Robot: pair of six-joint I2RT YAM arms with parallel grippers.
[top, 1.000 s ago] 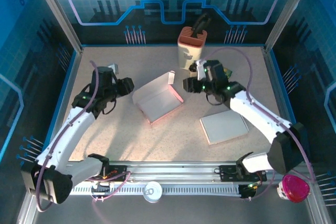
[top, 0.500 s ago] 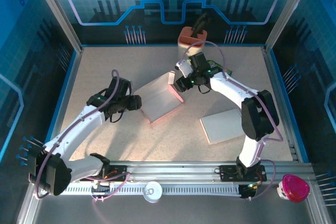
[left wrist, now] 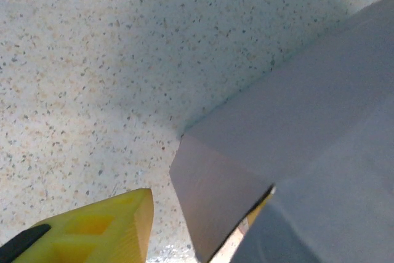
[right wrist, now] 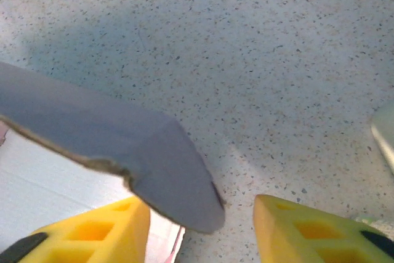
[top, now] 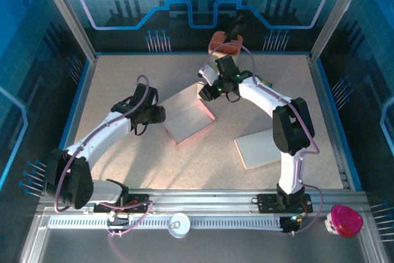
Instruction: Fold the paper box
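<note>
The rounded grey flap lies at a slant across my open right gripper, so I need to square the flap and pinch it near its fold (right wrist: pixel 152 155) before I fold the box.
The paper box (top: pixel 184 118) lies half-folded mid-table, grey with pink edges. My left gripper (top: pixel 159 115) is at its left edge. In the left wrist view the left gripper (left wrist: pixel 206 204) is open astride a raised side flap (left wrist: pixel 215 189): one yellow finger (left wrist: pixel 92 232) stands clear of the flap, the other is mostly hidden behind it. My right gripper (top: pixel 206 90) is at the box's far right corner. In the right wrist view the right gripper (right wrist: pixel 200 207) is open, and a rounded grey flap (right wrist: pixel 154 158) sits by its left finger (right wrist: pixel 86 232), with a wide gap to the right one.
A second flat grey sheet (top: pixel 263 148) lies right of the box. An orange-and-cream container (top: pixel 223 44) stands at the back wall behind the right arm. A pink object (top: pixel 345 220) and a round can (top: pixel 178 223) sit off the table by the near rail.
Both arms have closed in on the box: the left gripper moved right to its left edge, the right gripper moved left to the far corner flap. Both pairs of jaws have narrowed.
</note>
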